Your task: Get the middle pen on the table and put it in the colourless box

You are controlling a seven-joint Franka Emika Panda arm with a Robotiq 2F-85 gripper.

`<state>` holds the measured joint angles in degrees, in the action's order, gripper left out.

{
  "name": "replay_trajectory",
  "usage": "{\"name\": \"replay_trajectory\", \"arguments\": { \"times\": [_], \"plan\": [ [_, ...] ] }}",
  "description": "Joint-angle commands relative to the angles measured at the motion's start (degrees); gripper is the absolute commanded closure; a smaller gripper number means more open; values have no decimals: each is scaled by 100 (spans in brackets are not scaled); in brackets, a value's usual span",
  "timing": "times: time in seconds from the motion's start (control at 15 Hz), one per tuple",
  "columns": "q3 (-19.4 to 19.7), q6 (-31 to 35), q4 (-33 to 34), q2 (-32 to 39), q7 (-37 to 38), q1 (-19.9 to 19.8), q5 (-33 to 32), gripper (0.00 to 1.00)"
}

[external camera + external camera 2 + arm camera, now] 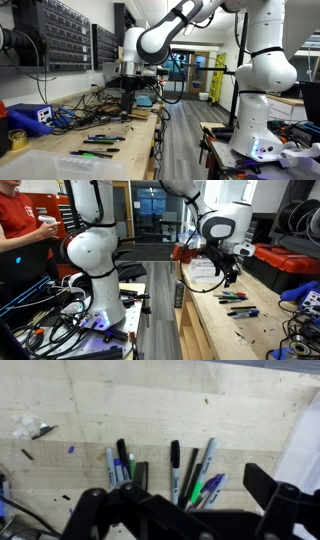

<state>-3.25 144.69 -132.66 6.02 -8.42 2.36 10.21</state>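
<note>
Next, my gripper grabs the middle pen (pixel 107 149) (pixel 175 472) by its black cap, between the two groups of pens.
Several pens lie on the pale wood table (pixel 140 135). In the wrist view they form a left cluster (pixel 118 462), a single black pen (pixel 174 465) in the middle, and a right cluster (pixel 203 478) with green and blue-purple ones. They also show in both exterior views (pixel 103 140) (pixel 238 304). My gripper (pixel 178 490) hangs above the pens, open and empty, well off the table (pixel 128 106) (pixel 230 277). The colourless box (pixel 55 165) of clear plastic stands at the near end of the table; its pale edge (pixel 306 445) shows at the right of the wrist view.
A blue box-shaped device (pixel 30 117) and tangled cables (pixel 85 112) lie along the back of the table. Parts drawers (pixel 70 35) hang on the wall behind. A dark cluttered stand (pixel 235 150) is across the aisle by the robot base. A person in red (pixel 22 220) stands close by.
</note>
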Motion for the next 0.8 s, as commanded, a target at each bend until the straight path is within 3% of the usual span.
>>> {"name": "replay_trajectory", "arguments": {
  "times": [0.0,0.73],
  "plan": [
    [-147,322,348,428,86,125,-133,0],
    [74,530,1675,2174,835,479,-1369,0]
  ]
}}
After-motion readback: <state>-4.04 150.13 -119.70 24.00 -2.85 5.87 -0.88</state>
